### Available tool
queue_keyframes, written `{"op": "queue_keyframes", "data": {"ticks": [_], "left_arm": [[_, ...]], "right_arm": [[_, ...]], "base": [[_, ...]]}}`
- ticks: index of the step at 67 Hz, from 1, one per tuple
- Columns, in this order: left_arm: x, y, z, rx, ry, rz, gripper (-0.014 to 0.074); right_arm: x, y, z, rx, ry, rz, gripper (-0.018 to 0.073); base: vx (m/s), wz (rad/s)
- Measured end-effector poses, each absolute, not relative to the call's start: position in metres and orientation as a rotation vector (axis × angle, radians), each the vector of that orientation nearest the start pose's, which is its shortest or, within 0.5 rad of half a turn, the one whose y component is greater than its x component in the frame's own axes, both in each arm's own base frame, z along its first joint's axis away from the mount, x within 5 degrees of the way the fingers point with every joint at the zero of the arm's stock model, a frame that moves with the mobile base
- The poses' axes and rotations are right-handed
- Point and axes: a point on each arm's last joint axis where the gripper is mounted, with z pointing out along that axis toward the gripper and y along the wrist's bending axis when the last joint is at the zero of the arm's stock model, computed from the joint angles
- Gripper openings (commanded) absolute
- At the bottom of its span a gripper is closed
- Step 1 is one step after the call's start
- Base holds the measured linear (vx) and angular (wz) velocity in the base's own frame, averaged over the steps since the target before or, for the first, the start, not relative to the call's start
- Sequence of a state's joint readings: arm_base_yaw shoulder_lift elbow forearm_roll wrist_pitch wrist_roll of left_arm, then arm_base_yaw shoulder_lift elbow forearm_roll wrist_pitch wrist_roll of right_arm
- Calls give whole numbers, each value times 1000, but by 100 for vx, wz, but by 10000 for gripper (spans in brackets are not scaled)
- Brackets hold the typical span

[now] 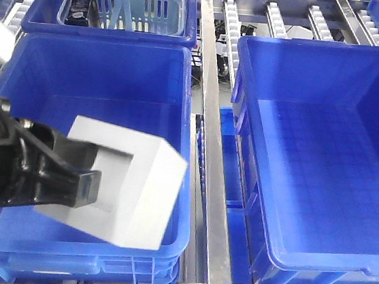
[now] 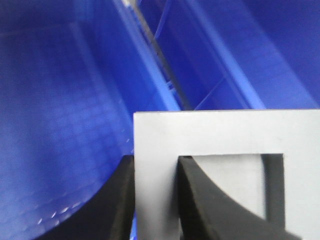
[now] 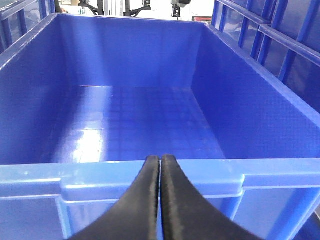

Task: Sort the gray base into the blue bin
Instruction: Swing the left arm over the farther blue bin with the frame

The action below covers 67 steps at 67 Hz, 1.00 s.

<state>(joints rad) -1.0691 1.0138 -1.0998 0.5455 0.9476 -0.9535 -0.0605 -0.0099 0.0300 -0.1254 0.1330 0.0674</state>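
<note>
The gray base is to go inside the blue bin. I should put it down with my left gripper by the near side, across the metal bar [image 1: 339, 237].
My left gripper [image 1: 87, 184] is shut on the gray base [image 1: 144, 190], a matte gray block with a rectangular recess. It holds the block tilted in the air over the left blue bin [image 1: 175, 85]. In the left wrist view the two black fingers [image 2: 196, 195] clamp one wall of the gray base [image 2: 225, 132], one finger inside the recess. A second blue bin [image 1: 334, 76] stands at the right. My right gripper [image 3: 160, 162] is shut and empty, just outside the near rim of that blue bin [image 3: 150, 177]; it does not show in the front view.
A small pale-blue slotted basket [image 1: 157, 8] with a dark box [image 1: 79, 5] sits in a bin at the back left. A metal rail [image 1: 210, 151] runs between the two bins. Roller tracks [image 1: 279, 18] lie behind the right bin.
</note>
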Motion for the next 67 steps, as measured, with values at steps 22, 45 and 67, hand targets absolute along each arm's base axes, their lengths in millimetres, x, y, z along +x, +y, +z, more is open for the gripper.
{"op": "queue_keyframes", "data": {"ticks": [22,45,67], "left_arm": [[137,-184,390,376,2115,-575,3],[157,-240,360,518,2055,-669,3],[182,-300,353,641,1927,-736,3]], "right_arm": [[57,-5,192,16,1637,-104,-9],[57,-5,192,16,1637,-104,-9],[57,-5,192,16,1637,-104,-9]], "base": [[0,0],[0,0],[0,0]]}}
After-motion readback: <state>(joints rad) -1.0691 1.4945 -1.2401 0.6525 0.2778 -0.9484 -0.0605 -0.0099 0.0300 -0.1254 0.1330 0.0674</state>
